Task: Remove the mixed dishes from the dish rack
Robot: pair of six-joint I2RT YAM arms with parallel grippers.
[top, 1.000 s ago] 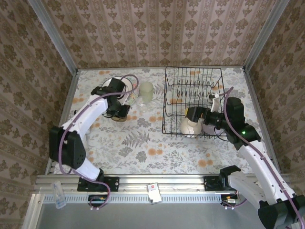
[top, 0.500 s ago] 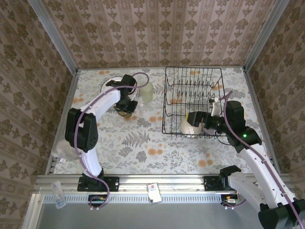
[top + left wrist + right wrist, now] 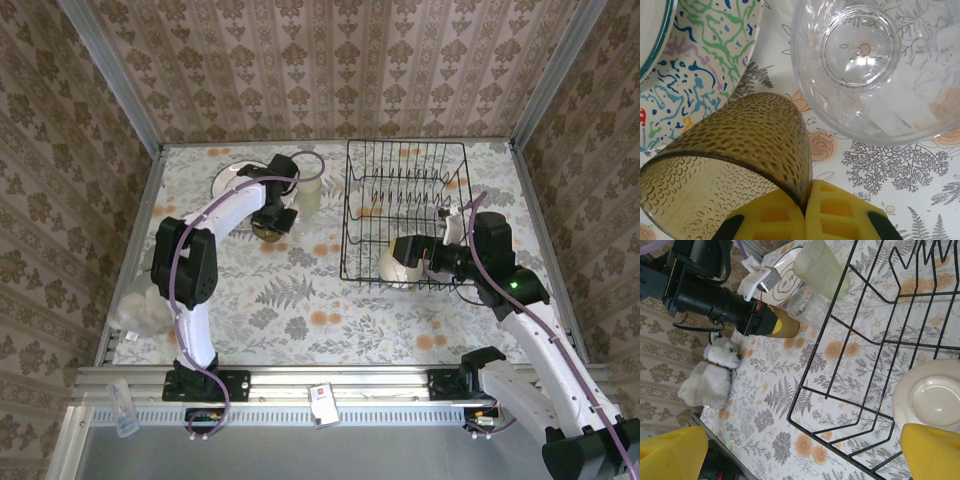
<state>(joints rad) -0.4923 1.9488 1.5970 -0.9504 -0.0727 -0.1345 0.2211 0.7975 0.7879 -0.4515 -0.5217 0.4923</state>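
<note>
The robot's left gripper will release the small brown cup on the cloth (image 3: 272,233) (image 3: 785,135) between the floral plate and the clear glass.
My left gripper (image 3: 806,197) is shut on the rim of the small brown cup (image 3: 725,170), one yellow finger inside and one outside; the cup is tilted over the floral cloth. In the top view the left gripper (image 3: 270,225) holds the cup left of the black dish rack (image 3: 352,215). A floral plate (image 3: 705,60) and a clear glass (image 3: 875,70) lie just beyond the cup. The pale green glass (image 3: 308,192) stands near the rack. My right gripper (image 3: 800,455) is open above the rack's near left corner, beside the cream bowl (image 3: 930,395). A lavender bowl (image 3: 442,268) sits next to the cream bowl.
A grey plush toy (image 3: 140,310) lies at the table's left edge. The rack (image 3: 850,390) shows rows of upright tines at its far end. Patterned walls close in the table on three sides. The tablecloth (image 3: 300,310) in front of the rack is bare.
The left arm has swung right and farther back with the brown cup, toward the plate and glasses. The right arm has barely moved.
</note>
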